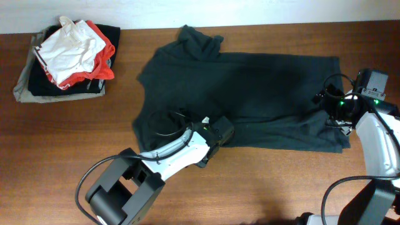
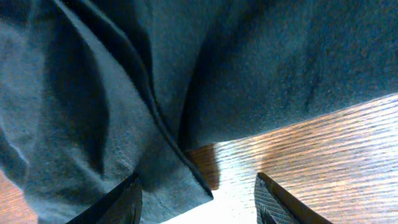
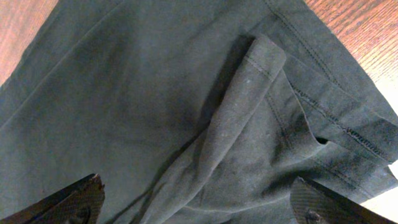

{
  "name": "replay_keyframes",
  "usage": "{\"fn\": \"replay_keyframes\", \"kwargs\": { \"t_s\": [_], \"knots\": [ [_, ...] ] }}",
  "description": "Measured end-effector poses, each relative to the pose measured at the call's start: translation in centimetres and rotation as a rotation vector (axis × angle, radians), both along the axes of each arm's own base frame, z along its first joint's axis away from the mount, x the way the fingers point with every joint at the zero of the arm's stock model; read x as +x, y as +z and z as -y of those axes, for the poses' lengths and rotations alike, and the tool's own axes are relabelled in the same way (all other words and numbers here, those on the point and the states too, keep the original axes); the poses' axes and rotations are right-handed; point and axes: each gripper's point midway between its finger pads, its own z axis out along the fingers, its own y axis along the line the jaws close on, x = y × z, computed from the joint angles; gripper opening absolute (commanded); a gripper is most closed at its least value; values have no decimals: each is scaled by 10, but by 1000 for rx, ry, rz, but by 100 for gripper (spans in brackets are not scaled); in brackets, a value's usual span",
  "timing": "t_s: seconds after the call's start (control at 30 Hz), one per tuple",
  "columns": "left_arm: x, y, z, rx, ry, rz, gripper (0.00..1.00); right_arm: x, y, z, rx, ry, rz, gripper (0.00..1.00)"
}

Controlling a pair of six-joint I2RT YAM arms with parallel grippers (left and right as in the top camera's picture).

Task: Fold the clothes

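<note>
The rumpled flap sticks out past the front edge of the shirt, so the robot's left gripper needs to pinch the flap's hem corner (image 2: 203, 194) and pull it back to smooth the flap before folding.
A dark green shirt (image 1: 250, 94) lies spread across the middle of the wooden table. My left gripper (image 1: 215, 140) is open at the shirt's front hem; in the left wrist view a hem corner (image 2: 186, 180) lies between its fingers (image 2: 198, 208) on the wood. My right gripper (image 1: 331, 109) is open over the shirt's right end. The right wrist view shows a rumpled fold of the shirt (image 3: 249, 124) between its fingers (image 3: 199, 205).
A stack of folded clothes (image 1: 65, 59) with a white and red garment on top sits at the back left of the table (image 1: 62, 150). A pale wall runs along the far edge.
</note>
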Motion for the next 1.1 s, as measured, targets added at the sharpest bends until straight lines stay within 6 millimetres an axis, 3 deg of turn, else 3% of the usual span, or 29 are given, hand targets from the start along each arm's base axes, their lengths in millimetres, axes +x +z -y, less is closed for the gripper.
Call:
{"fn": "replay_keyframes", "kwargs": {
  "t_s": [0.27,0.33,0.6,0.8,1.1],
  "knots": [
    [2,-2,-4,25,-1,9,57,0,0,0,0,0,0,99],
    [3,-1,-5,34,-1,17,48,0,0,0,0,1,0,99],
    [8,-1,-14,50,23,25,38,0,0,0,0,0,0,99],
    [10,0,-16,56,29,31,7,0,0,0,0,0,0,99],
    [5,1,-23,88,29,11,1,0,0,0,-2,0,-1,99]
  ]
}}
